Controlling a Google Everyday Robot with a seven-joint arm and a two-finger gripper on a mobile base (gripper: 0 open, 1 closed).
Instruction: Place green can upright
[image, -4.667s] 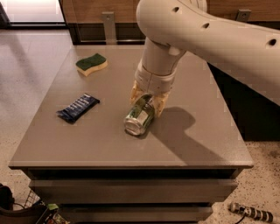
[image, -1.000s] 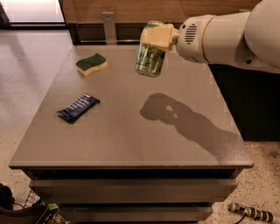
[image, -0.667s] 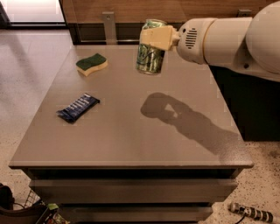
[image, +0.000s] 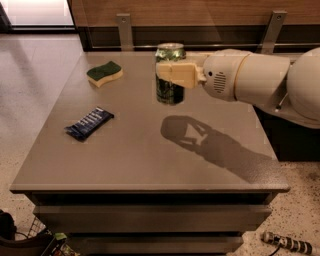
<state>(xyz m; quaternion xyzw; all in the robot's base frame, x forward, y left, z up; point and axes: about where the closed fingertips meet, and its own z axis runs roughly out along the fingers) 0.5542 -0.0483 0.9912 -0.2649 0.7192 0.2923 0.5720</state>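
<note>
Next, my gripper sets the green can down so that it stands upright on the middle of the grey table's front half (image: 163, 148).
The green can (image: 169, 90) is a shiny green and silver drinks can. It hangs upright in the air above the middle of the grey table (image: 145, 150), its silver top up. My gripper (image: 172, 73) reaches in from the right and is shut on the can's upper half, a cream finger (image: 176, 74) across its front. The can's shadow lies on the table below and to the right.
A green-and-yellow sponge (image: 104, 73) lies at the table's back left. A dark blue snack bar (image: 89, 123) lies on the left side. My white arm (image: 260, 80) spans the right side. A wooden wall with metal brackets (image: 124, 30) runs behind the table.
The can was lying on its side on the table in the earliest frame. Now it is held upright in the air, straightened and slightly lower than a second ago.
</note>
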